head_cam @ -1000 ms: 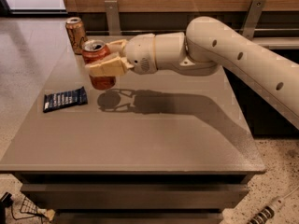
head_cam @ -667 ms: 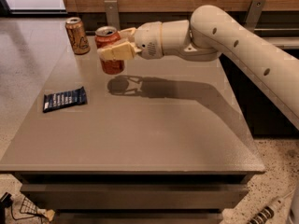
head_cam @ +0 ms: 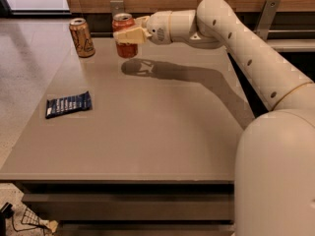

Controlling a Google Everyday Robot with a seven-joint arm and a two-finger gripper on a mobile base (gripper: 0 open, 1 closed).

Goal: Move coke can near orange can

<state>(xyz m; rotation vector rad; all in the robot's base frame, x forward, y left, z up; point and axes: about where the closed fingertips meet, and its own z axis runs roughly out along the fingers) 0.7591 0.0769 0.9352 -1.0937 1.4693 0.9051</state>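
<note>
My gripper is going to put the coke can down on the grey table (head_cam: 108, 59) beside the orange can, toward my arm.
The red coke can (head_cam: 125, 47) with a silver top is held upright in my gripper (head_cam: 129, 35), lifted a little above the table near its far edge. The gripper's cream fingers (head_cam: 129, 35) are shut around the can's upper half. The orange can (head_cam: 81, 38), brownish-orange with a dark emblem and silver top, stands upright at the table's far left corner, a short gap to the left of the held can. My arm reaches in from the right.
A dark blue snack packet (head_cam: 68, 104) lies flat on the left side of the grey table (head_cam: 162, 132). A wooden wall with metal brackets (head_cam: 267, 11) runs behind the table's far edge. The floor drops off at the left.
My gripper has carried the coke can toward the far edge of the table. It now hangs level with the orange can, to its right.
</note>
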